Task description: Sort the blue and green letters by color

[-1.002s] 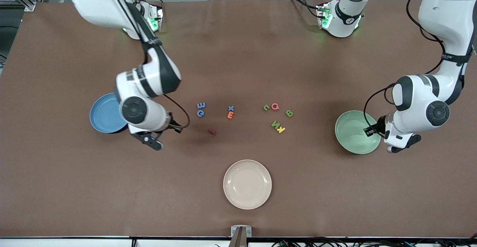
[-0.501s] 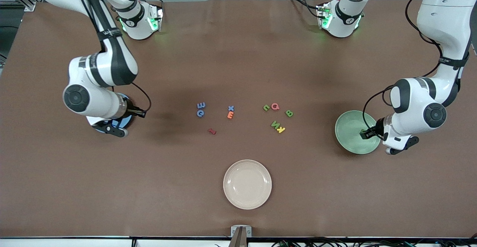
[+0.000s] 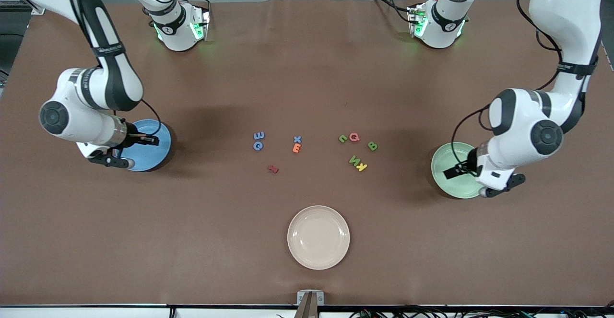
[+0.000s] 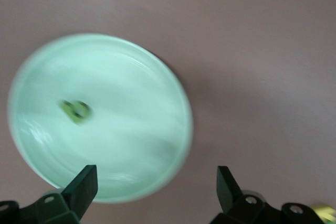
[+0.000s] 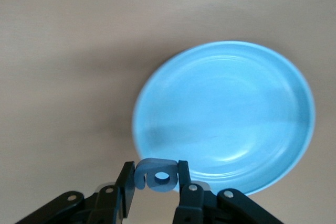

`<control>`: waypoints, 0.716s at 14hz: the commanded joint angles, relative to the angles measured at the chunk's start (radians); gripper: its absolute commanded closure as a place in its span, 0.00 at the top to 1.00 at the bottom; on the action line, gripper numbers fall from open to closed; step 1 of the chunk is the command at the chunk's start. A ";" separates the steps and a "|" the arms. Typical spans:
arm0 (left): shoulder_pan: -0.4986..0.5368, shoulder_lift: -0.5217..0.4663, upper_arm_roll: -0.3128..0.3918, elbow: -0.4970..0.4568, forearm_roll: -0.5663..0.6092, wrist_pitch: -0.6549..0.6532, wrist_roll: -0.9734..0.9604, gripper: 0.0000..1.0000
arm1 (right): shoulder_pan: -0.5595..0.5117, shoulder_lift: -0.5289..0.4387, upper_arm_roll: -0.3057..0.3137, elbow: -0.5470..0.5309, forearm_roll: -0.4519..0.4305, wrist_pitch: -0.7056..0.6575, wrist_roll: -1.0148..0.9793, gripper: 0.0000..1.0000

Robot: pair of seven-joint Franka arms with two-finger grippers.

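Next, my left gripper moves to the green letter B on the table, nearest the green plate, and closes on the B's straight and curved sides (image 3: 372,146).
My right gripper (image 5: 156,182) is shut on a blue letter (image 5: 156,176) and holds it over the rim of the blue plate (image 5: 226,114); in the front view it (image 3: 147,140) is over that plate (image 3: 148,157). My left gripper (image 4: 157,187) is open and empty over the green plate (image 4: 131,129), which holds one green letter (image 4: 76,110); the front view shows it (image 3: 452,171) over that plate (image 3: 443,154). On the table lie blue letters (image 3: 259,135), (image 3: 258,146), (image 3: 297,139) and green letters (image 3: 342,138), (image 3: 372,146), (image 3: 354,160).
An orange E (image 3: 296,148), a pink Q (image 3: 354,137), a yellow letter (image 3: 362,167) and a dark red letter (image 3: 273,169) lie among the letters. A cream plate (image 3: 318,237) stands nearer the front camera, at the table's middle.
My right arm swung from beside the letters toward its own end of the table, now over the blue plate. My left gripper drifted across the green plate toward the table's middle.
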 commanded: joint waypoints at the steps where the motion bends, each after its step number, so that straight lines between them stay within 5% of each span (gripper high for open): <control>1: -0.060 -0.015 -0.028 -0.022 0.012 -0.007 -0.100 1.00 | -0.038 -0.035 0.019 -0.038 -0.004 0.009 -0.026 0.65; 2: -0.097 -0.011 -0.028 -0.025 0.012 -0.007 -0.143 1.00 | -0.038 -0.033 0.019 -0.038 -0.004 0.007 -0.026 0.97; 7: -0.242 0.002 -0.028 -0.057 0.012 0.010 -0.430 1.00 | -0.017 -0.041 0.023 -0.036 -0.002 0.001 0.017 1.00; 10: -0.279 -0.009 -0.028 -0.181 0.014 0.193 -0.600 0.99 | 0.081 -0.041 0.025 -0.033 0.007 0.006 0.181 1.00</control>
